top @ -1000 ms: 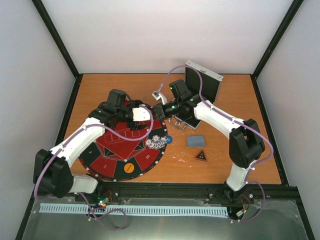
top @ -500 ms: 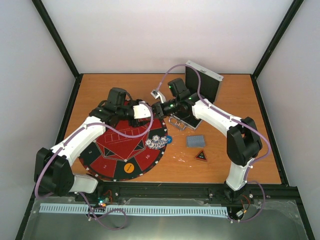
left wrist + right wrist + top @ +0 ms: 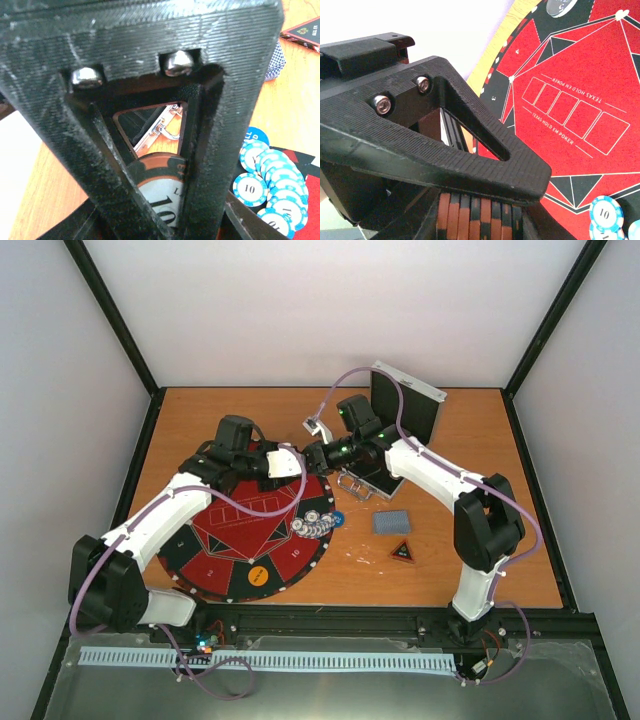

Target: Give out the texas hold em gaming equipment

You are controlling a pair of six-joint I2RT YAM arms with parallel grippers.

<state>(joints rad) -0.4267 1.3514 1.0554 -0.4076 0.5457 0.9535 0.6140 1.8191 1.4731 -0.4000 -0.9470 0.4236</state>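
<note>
The orange-black chips will go from my left gripper beside the yellow disc (image 3: 236, 576), on the disc's side away from the blue-white chips.
Over the far edge of the red-and-black mat (image 3: 215, 565) my two grippers meet tip to tip. My right gripper (image 3: 313, 457) is shut on a stack of orange-black poker chips (image 3: 480, 222), whose edges show in a row under its upper finger. My left gripper (image 3: 293, 462) has its fingers against both sides of an orange-black chip (image 3: 162, 187) marked 100, at the end of that stack. Several blue-white chips (image 3: 318, 523) lie at the mat's right rim. On the table to the right lie a card deck (image 3: 391, 522) and a triangle marker (image 3: 402, 552).
The open silver case (image 3: 400, 420) stands behind the right gripper, its lid upright. A yellow disc (image 3: 257, 575) rests on the mat's near edge and a blue disc (image 3: 337, 519) beside the blue chips. Black frame rails border the table.
The left gripper's jaws have closed in on the chip held by the right gripper. The right gripper has shifted slightly left towards it.
</note>
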